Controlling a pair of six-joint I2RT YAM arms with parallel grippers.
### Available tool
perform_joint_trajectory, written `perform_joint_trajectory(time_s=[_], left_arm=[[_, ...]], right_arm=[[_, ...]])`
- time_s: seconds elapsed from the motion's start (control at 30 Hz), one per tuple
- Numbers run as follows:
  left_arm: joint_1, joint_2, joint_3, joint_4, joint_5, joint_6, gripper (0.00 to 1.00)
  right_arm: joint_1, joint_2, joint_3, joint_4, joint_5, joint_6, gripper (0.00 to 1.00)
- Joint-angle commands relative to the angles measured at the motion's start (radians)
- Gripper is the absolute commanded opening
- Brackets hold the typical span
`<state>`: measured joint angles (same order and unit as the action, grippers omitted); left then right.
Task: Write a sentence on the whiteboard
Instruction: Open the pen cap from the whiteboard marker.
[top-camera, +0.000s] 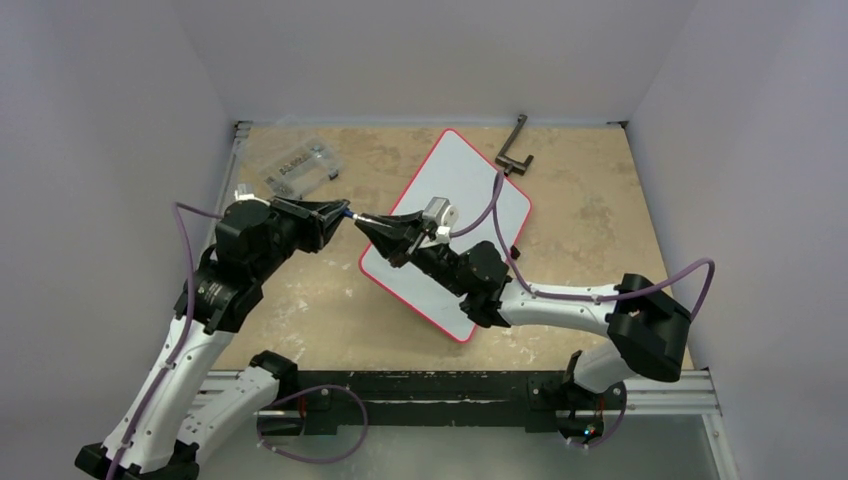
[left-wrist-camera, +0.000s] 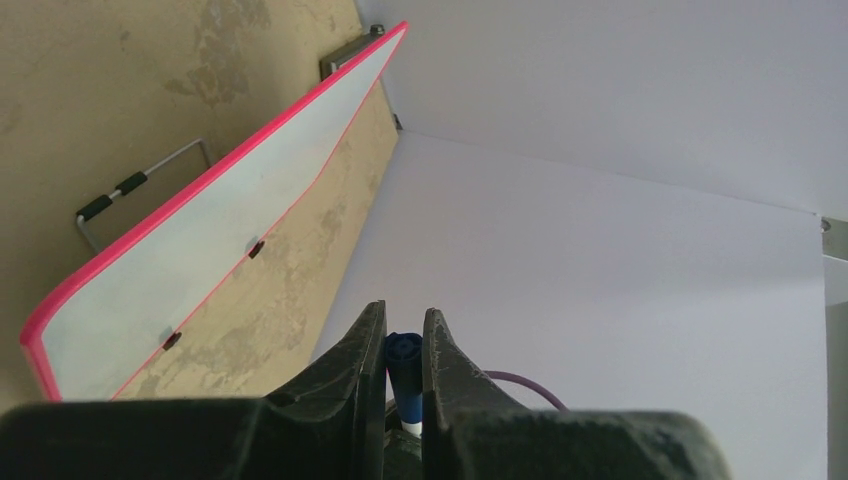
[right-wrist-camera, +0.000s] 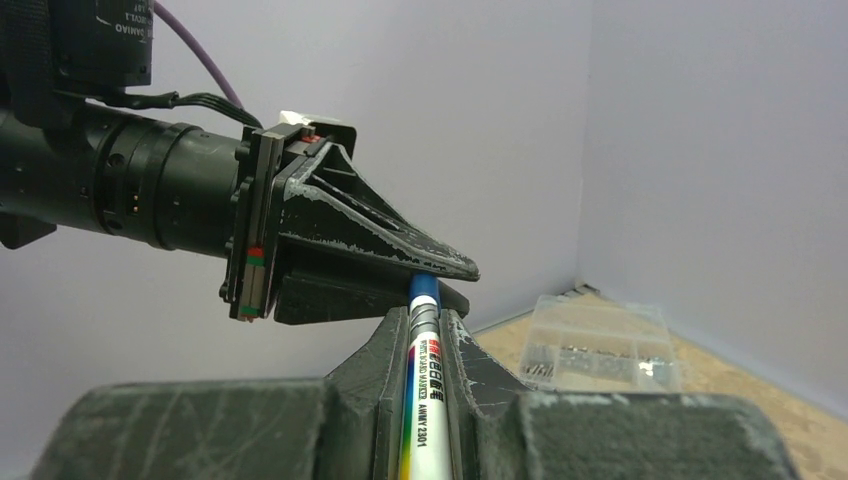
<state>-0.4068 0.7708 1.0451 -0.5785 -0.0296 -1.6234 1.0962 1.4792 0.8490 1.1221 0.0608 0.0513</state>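
I should release the blue cap from my left gripper on the bare table (top-camera: 333, 315) between the whiteboard and my left arm's base.
The whiteboard (top-camera: 470, 190) lies tilted on the table, white with a red rim; its face (left-wrist-camera: 200, 250) is bare, and no sentence shows on it. Above its left edge the two grippers meet tip to tip. My right gripper (top-camera: 364, 223) (right-wrist-camera: 424, 315) is shut on the white barrel of a whiteboard marker (right-wrist-camera: 425, 385). My left gripper (top-camera: 343, 212) (left-wrist-camera: 404, 312) is shut on the marker's blue cap (left-wrist-camera: 403, 362), which sits between its fingers. In the right wrist view the cap end (right-wrist-camera: 424, 288) runs under the left gripper's fingertips (right-wrist-camera: 440, 268).
A clear plastic parts box (top-camera: 298, 168) (right-wrist-camera: 600, 345) sits at the back left. A black metal bracket (top-camera: 515, 148) lies beyond the board's far corner. White walls close in the table on three sides. Purple cables loop off both arms.
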Motion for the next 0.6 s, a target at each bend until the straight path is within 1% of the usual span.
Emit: perform_joint_trajectory(time_s=[0.0,0.13,0.37,0.43,0.57], left_arm=[[0.010,-0.022,-0.022,0.046,-0.091,-0.024,0.00],[0.010,-0.019,-0.029,0.054,-0.109,-0.038,0.00],[0.010,-0.031,-0.035,0.051,-0.182,-0.069,0.00],[0.010,-0.038,-0.034,0.027,-0.210,-0.097,0.00],[0.010,-0.053,-0.048,0.031,-0.262,-0.141,0.00]], right_arm=[[0.001,-0.019,-0.046,0.102,0.024,0.091,0.00],[0.001,-0.024,-0.059,0.105,0.021,0.105,0.00],[0.002,-0.047,-0.084,0.118,0.012,0.127,0.00],[0.003,-0.048,-0.094,0.139,0.008,0.154,0.00],[0.002,-0.048,-0.106,0.160,-0.006,0.184,0.00]])
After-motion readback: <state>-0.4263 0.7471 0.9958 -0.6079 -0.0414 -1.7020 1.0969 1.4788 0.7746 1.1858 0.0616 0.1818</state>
